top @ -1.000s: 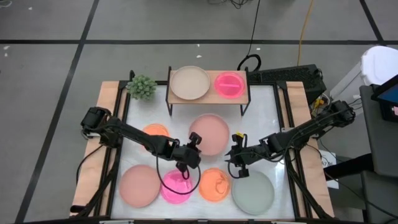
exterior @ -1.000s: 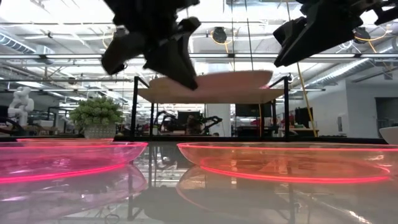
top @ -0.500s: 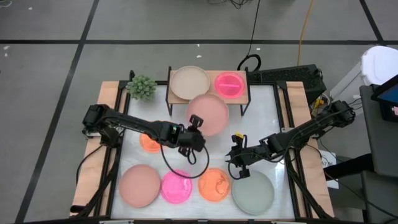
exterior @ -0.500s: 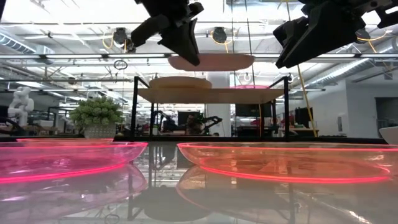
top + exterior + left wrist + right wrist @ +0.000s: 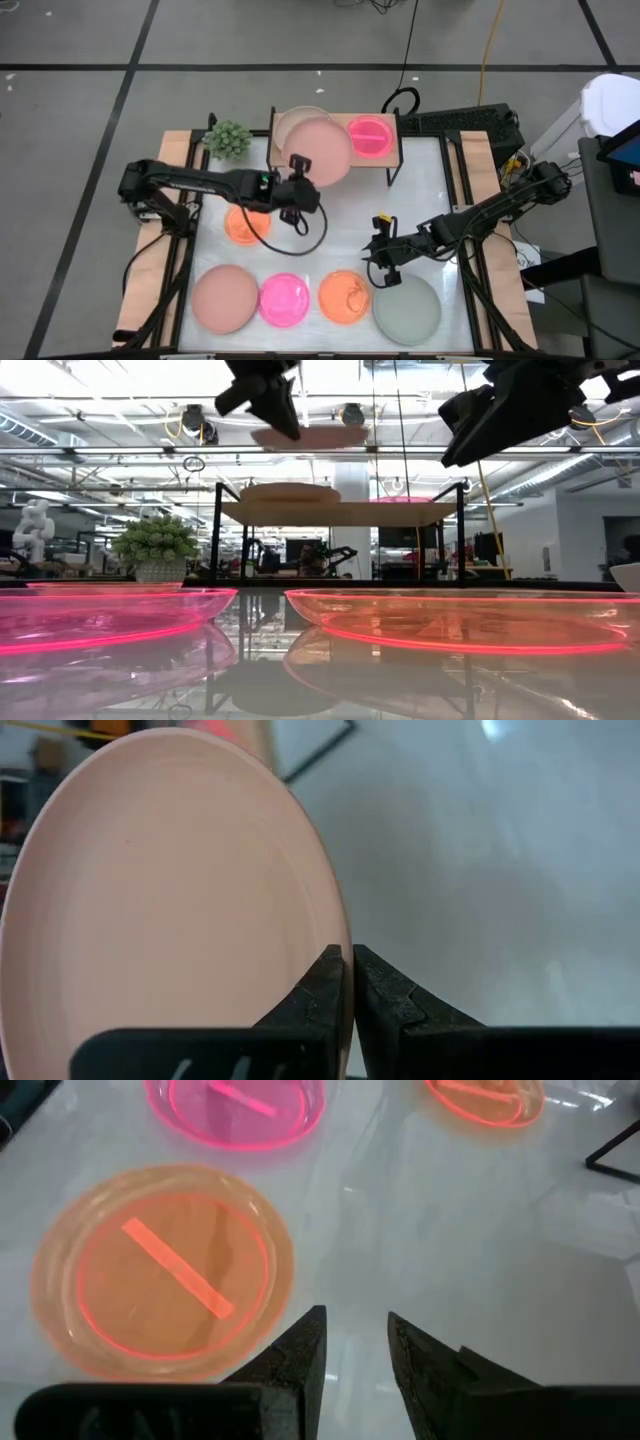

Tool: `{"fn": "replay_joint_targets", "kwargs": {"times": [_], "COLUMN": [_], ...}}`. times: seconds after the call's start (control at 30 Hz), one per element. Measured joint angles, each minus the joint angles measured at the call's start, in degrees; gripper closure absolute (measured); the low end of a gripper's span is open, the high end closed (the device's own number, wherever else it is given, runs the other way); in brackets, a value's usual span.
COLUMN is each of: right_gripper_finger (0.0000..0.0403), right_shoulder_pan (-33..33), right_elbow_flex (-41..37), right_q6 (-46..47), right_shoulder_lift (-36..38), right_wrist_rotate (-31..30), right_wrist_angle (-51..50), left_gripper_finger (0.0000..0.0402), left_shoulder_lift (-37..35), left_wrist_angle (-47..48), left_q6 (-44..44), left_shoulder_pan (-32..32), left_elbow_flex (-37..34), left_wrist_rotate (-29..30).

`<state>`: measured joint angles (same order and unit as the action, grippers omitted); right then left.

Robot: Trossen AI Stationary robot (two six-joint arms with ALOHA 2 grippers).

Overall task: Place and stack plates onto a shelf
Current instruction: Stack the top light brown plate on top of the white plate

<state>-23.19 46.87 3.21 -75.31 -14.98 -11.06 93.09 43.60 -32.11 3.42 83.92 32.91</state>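
Note:
Next, I release the dusty pink plate from my left gripper on top of the beige plate (image 5: 309,130) on the shelf.
My left gripper (image 5: 300,172) is shut on a dusty pink plate (image 5: 320,150) and holds it in the air over the shelf (image 5: 392,152), above the beige plate (image 5: 288,118) that lies on the shelf's left half. A magenta plate (image 5: 368,135) lies on the right half. The low view shows the pink plate (image 5: 305,437) well above the beige one (image 5: 290,492). My right gripper (image 5: 385,262) hangs open over the table near the grey-green plate (image 5: 407,308), with nothing between its fingers (image 5: 300,1355). My left gripper pinches the pink plate's rim (image 5: 335,935) between its two fingers, at the side nearest the table's front. The fingers come from the near left, slanting down. The plate is lifted clear of table and shelf, nearly level, and reaches out beyond the fingers toward the shelf.
Along the near edge of the table lie a dusty pink plate (image 5: 225,298), a magenta one (image 5: 283,300), an orange one (image 5: 345,296) and the grey-green one. Another orange plate (image 5: 245,222) lies under my left arm. A small plant (image 5: 228,140) stands left of the shelf.
My left gripper has gone up and toward the table's far edge, carrying the pink plate from above the table's middle to above the shelf's left half. The plate has stayed clear and about level. My right gripper has kept still.

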Motion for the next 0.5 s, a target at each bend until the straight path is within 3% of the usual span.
{"fn": "replay_joint_targets", "kwargs": {"times": [0.3,0.5], "right_gripper_finger": [0.0310,0.0310], "right_shoulder_pan": [1.65,2.95], "right_elbow_flex": [-0.02,-0.02], "right_q6": [-3.31,-6.71], "right_shoulder_lift": [0.00,0.00], "right_wrist_rotate": [-0.12,-0.12], "right_wrist_angle": [-0.05,0.33], "left_gripper_finger": [0.0382,0.0381], "left_shoulder_lift": [-6.68,-7.27], "left_wrist_angle": [-1.36,-1.26], "left_q6": [-4.96,-7.52], "left_shoulder_pan": [-8.18,-14.47], "left_elbow_flex": [0.00,-0.02], "left_wrist_rotate": [0.03,-5.67]}}
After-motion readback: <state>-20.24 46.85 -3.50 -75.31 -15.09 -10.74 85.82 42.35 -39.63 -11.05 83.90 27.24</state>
